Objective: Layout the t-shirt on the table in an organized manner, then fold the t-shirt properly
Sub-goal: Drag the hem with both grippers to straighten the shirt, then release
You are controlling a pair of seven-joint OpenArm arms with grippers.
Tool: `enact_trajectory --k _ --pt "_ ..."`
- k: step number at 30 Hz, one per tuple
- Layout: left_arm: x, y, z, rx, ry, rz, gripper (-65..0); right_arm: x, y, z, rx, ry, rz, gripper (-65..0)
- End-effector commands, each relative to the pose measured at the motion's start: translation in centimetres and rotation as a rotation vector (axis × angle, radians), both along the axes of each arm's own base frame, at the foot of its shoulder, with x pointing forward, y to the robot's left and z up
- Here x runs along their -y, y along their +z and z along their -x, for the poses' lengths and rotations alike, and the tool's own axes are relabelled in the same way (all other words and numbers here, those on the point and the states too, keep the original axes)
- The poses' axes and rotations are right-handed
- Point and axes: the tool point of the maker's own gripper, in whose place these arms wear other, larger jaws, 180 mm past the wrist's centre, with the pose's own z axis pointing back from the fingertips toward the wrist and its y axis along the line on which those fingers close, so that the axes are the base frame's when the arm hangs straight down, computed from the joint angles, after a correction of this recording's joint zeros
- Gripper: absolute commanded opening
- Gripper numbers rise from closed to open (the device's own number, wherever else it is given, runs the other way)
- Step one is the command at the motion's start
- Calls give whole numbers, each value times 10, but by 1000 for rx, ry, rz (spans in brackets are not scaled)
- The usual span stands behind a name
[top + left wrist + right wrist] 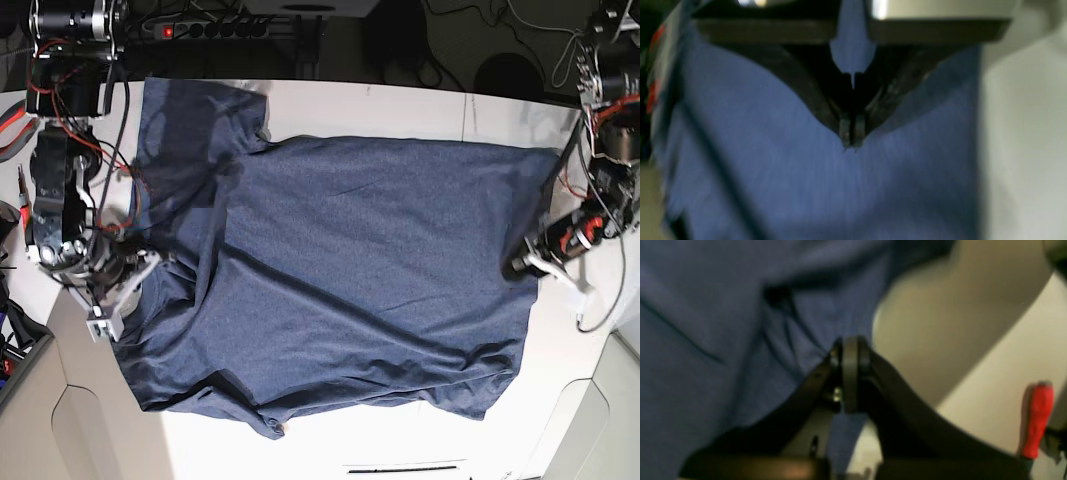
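Note:
The robot's right gripper is shut and empty, so it will need to open before it can grip the t-shirt's edge [150, 187] across from the red-handled tool.
The dark navy t-shirt [350, 270] lies spread across the white table [400, 100], plain side up, with creases toward its near edge. In the base view my right gripper [148, 268] is at the shirt's left edge. In the right wrist view it [850, 344] is shut and empty above the t-shirt [723, 340]. My left gripper [520, 268] is at the shirt's right edge. The left wrist view shows it [851, 140] shut on the t-shirt [773, 166], with bare table [1023, 133] beside it.
A red-handled tool [1037, 420] sits at the table's edge near the right arm. Cables and a power strip [230, 28] run beyond the far edge. A thin dark seam [405, 467] marks the table's near side.

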Motion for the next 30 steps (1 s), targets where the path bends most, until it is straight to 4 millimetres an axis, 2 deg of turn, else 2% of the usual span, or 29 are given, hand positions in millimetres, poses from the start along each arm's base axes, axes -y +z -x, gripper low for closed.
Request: enact_trajectory --k 1,7,10,15,19,21,25,30 --pt "-2 17 -13 64 -9 -8 -650 10 13 -11 61 -16 6 -650" --pt "22 0 5 36 -99 -76 -650 23 -14 -14 84 -82 -42 -650" --pt "24 -4 6 28 -114 -95 -650 23 -31 -21 62 -98 -73 -650" --pt "18 -11 11 8 -151 -172 -650 21 -41 -35 49 -101 -102 -650" --pt "3 -13 12 15 -177 -273 -650 32 -47 -39 12 -87 -27 -650" --pt "-13 -12 8 19 -139 -331 -650 40 -48 -39 0 -106 -5 -650" --pt "-40 -8 6 14 -93 -423 -650 67 -46 -38 -3 -147 67 -650" --pt "-58 2 -2 47 -42 -469 -650 103 -35 -37 18 -206 137 -650"
